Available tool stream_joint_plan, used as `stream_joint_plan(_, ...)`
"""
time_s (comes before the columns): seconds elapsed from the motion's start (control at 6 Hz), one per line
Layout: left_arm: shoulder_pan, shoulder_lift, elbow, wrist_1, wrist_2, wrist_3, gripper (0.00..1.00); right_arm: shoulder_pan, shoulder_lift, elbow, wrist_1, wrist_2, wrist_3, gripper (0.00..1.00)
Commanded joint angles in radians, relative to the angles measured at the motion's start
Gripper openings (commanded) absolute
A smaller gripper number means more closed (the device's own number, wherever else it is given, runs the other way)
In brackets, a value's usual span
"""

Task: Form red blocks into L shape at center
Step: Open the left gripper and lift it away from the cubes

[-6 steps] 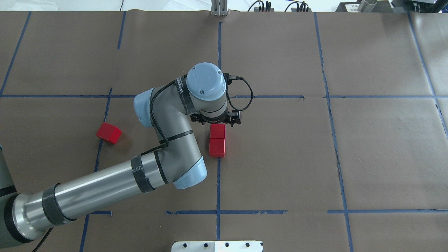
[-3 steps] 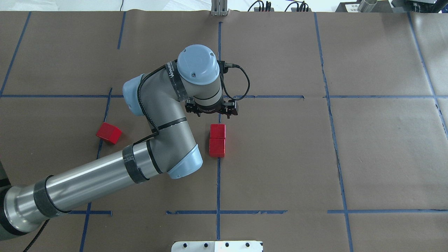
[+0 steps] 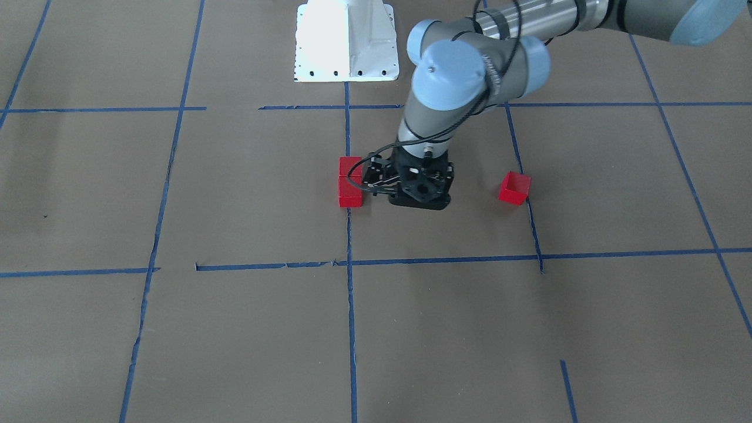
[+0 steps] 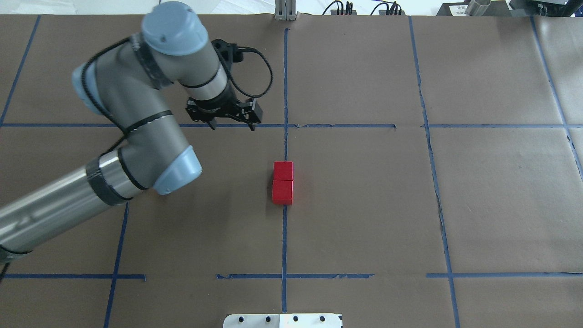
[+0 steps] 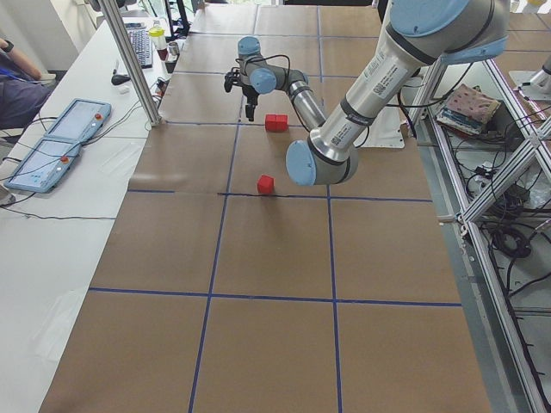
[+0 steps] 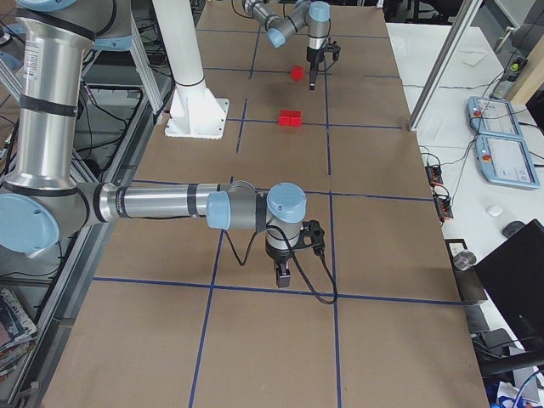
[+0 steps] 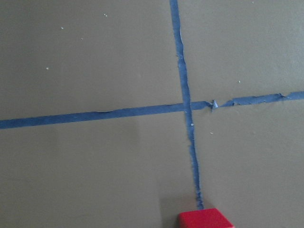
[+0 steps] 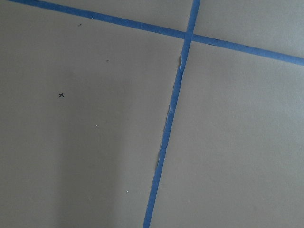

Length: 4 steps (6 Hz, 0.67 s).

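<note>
The robot's left gripper will close on the sides of the lone red block (image 3: 514, 188), which sits apart from the touching pair at the centre of the table.
Two red blocks (image 4: 283, 181) lie touching in a short row at the table's centre, on the blue tape line. The row also shows in the front view (image 3: 351, 183). The third red block (image 3: 514, 188) lies apart on the robot's left side; in the overhead view my left arm hides it. My left gripper (image 4: 231, 126) is open and empty, raised just to the left of the pair. The left wrist view shows one red block's top (image 7: 205, 219) at its bottom edge. My right gripper (image 6: 283, 276) hangs over bare paper far from the blocks; I cannot tell whether it is open or shut.
The brown paper table has a blue tape grid (image 4: 284, 237). A white mount plate (image 4: 282, 320) sits at the near edge. My left elbow (image 4: 175, 169) hangs over the table left of the pair.
My left gripper has drawn away from the block pair, going far and to the left. The arm now covers the third block in the overhead view. The blocks have not moved.
</note>
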Motion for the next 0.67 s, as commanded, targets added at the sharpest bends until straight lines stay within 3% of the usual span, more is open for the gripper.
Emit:
stream_joint_plan(0.0,-0.097,0.223,-0.148,-0.013,-0.04,0.117,1.0,0.0,-0.002,0.003,0.0,0.0,0.004,1.0)
stream_joint_plan(0.33,-0.097,0.355,-0.167,-0.142,-0.032,0.322,1.0,0.0,-0.002,0.001,0.0,0.0,0.005,1.0)
stream_joint_plan(0.5,-0.094,0.406,-0.161,-0.197,0.014,0.321,1.0,0.0,-0.002,0.003,0.0,0.0,0.007,1.0)
